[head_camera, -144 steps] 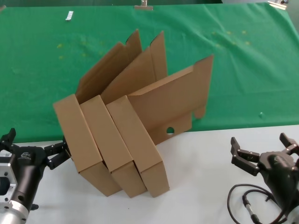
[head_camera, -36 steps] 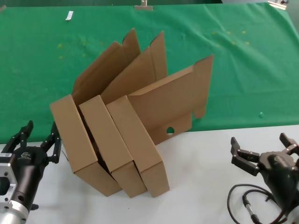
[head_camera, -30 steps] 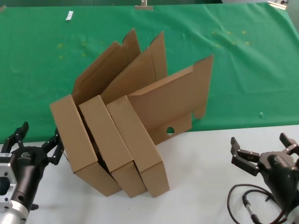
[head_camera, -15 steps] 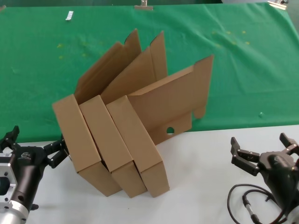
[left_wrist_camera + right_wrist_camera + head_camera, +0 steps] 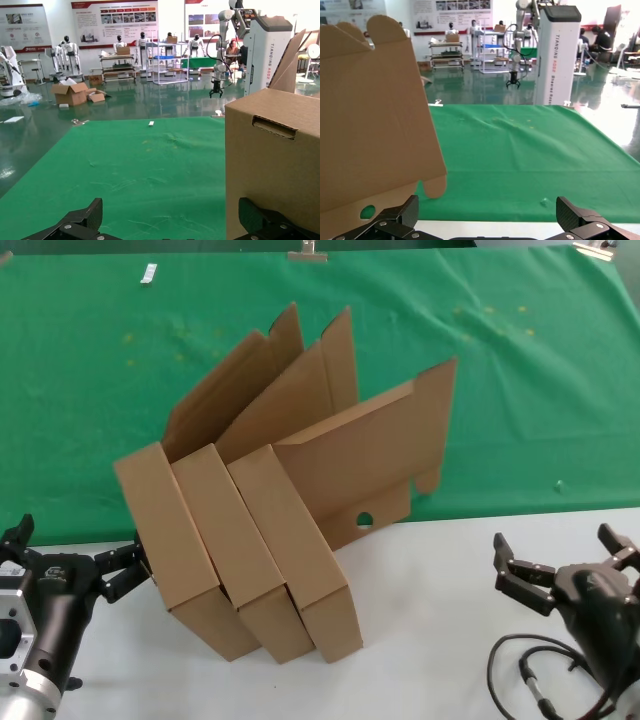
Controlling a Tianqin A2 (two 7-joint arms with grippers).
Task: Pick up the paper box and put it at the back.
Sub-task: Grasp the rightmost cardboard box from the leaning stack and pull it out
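Note:
The near side's open edge [image 5: 356, 626] of the closest paper box, the one with a round hole in its lid, will be gripped by my right gripper.
Three alike brown paper boxes stand tilted side by side with lids open, straddling the white tabletop and the green cloth. The leftmost paper box [image 5: 165, 530] is nearest my left gripper [image 5: 77, 545], which is open and empty low at the box's left side, its inner finger [image 5: 128, 562] against or just short of the box wall. In the left wrist view that box [image 5: 272, 165] fills one side, with my left gripper [image 5: 170, 220] open in front of the green cloth [image 5: 140, 165]. My right gripper [image 5: 555, 542] is open and empty, parked at the right; it also shows in the right wrist view [image 5: 487, 215].
The green cloth [image 5: 500, 370] covers the back. The white tabletop [image 5: 430, 620] lies in front. A black cable [image 5: 530, 680] loops by the right arm. A small white tag [image 5: 148, 273] and a metal clip [image 5: 308, 252] lie at the far edge. The rightmost lid [image 5: 375, 125] has a round hole.
My left gripper has stayed in place by the leftmost box's side, spreading wider. That box has shifted slightly right, back to its place of 4.8 s ago. The right arm has not moved.

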